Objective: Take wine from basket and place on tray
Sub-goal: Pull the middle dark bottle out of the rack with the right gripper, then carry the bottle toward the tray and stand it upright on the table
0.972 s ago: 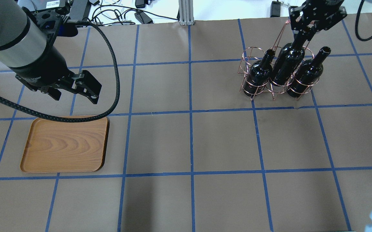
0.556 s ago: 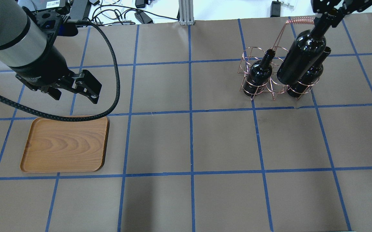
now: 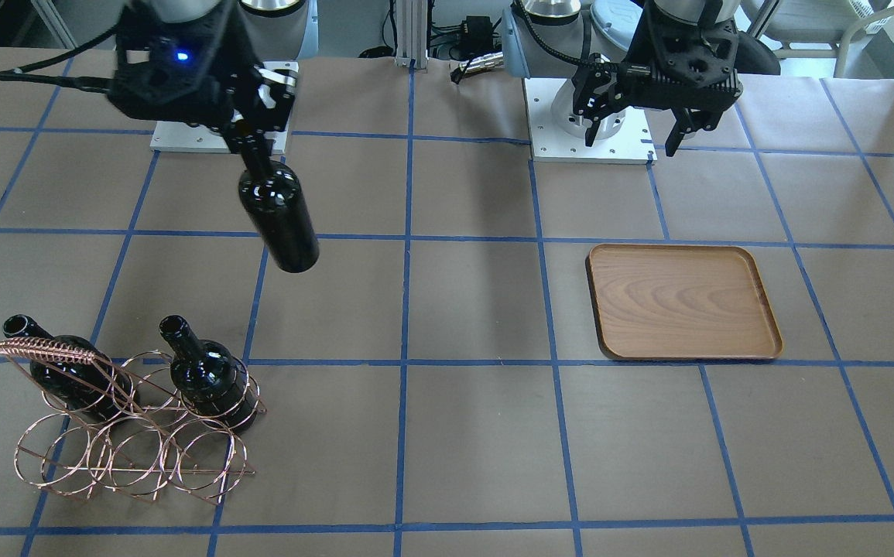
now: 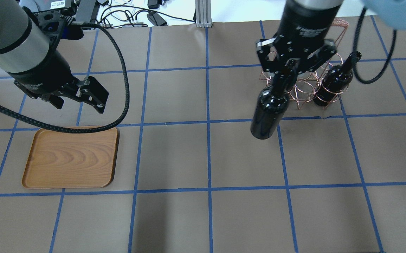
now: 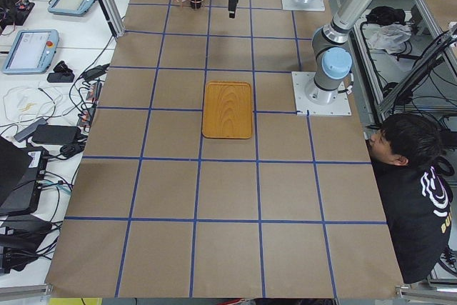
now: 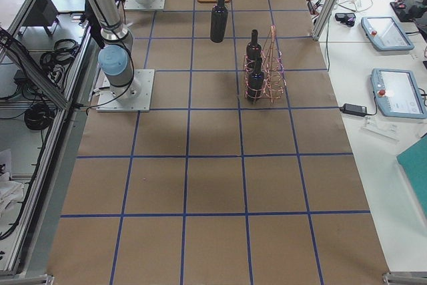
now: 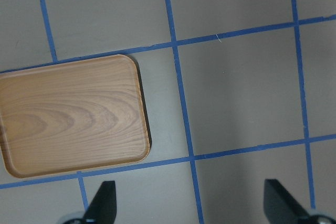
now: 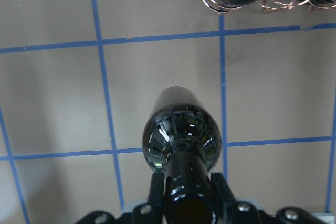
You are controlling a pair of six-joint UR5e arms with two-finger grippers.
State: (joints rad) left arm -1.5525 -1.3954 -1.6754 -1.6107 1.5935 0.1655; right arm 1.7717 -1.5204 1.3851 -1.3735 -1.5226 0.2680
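Next, my right gripper sets the wine bottle down on the bare taped square [image 3: 473,316] [image 8: 51,74] between the basket and the wooden tray.
My right gripper [image 4: 285,71] is shut on the neck of a dark wine bottle [image 4: 267,113] and holds it in the air, hanging tilted, left of the copper wire basket [image 4: 306,89]. The held bottle also shows in the front view [image 3: 279,218] and the right wrist view [image 8: 180,132]. Two more bottles [image 3: 207,379] [image 3: 67,373] stand in the basket [image 3: 137,456]. The wooden tray [image 4: 71,158] lies empty at the left. My left gripper [image 4: 79,100] is open and empty, above the table just behind the tray [image 7: 68,114].
The table is brown paper with a blue tape grid [image 4: 208,121]. Cables and a metal post [image 4: 201,12] lie past the far edge. An operator [image 5: 410,176] sits by the table in the left side view.
My right gripper has lifted the middle bottle out of the basket and carried it left and nearer the robot. The left arm has barely moved.
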